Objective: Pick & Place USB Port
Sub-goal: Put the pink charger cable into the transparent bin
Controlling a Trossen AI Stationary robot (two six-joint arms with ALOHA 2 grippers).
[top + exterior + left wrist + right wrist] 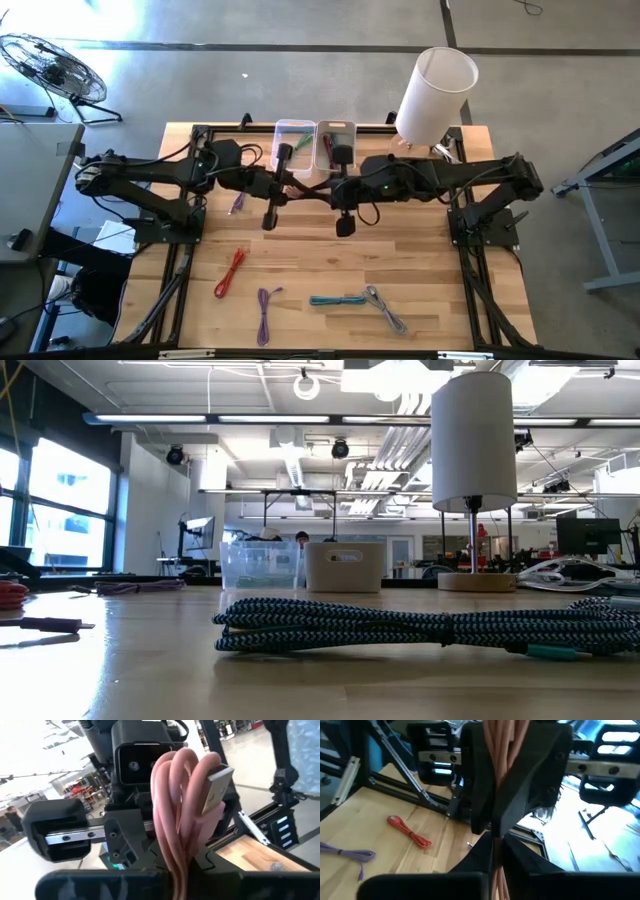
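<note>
I need to use my left gripper to release the pink USB cable in the clear bin (301, 158), beside the green cable.
A pink USB cable (312, 190), coiled into a bundle, hangs in the air between my two grippers above the table's middle, in front of the bins. In the left wrist view the pink bundle (182, 805) stands upright, its silver USB plug (218, 790) at the top. My left gripper (292, 187) comes in from the left and my right gripper (335, 190) from the right, and both are shut on the bundle. In the right wrist view the pink strands (495, 780) run straight up between my fingers. Neither gripper shows in the low view. My left gripper (172, 875) pinches the bundle's lower part (172, 855) between its two fingers, across several strands. The bundle is lifted clear and stands upright above the fingers, plug end up. My right gripper (495, 870) pinches several strands of the bundle (495, 840) between its two fingers, coming level from the table's right. My left gripper's body stands close behind the strands and hides the rest of the bundle.
A clear bin (293, 140) and a beige bin (335, 140) stand at the far edge, and a white lamp (435, 90) stands at the far right corner. On the near half lie a red cable (230, 272), a purple cable (265, 310), a teal cable (335, 298) and a grey cable (388, 310).
</note>
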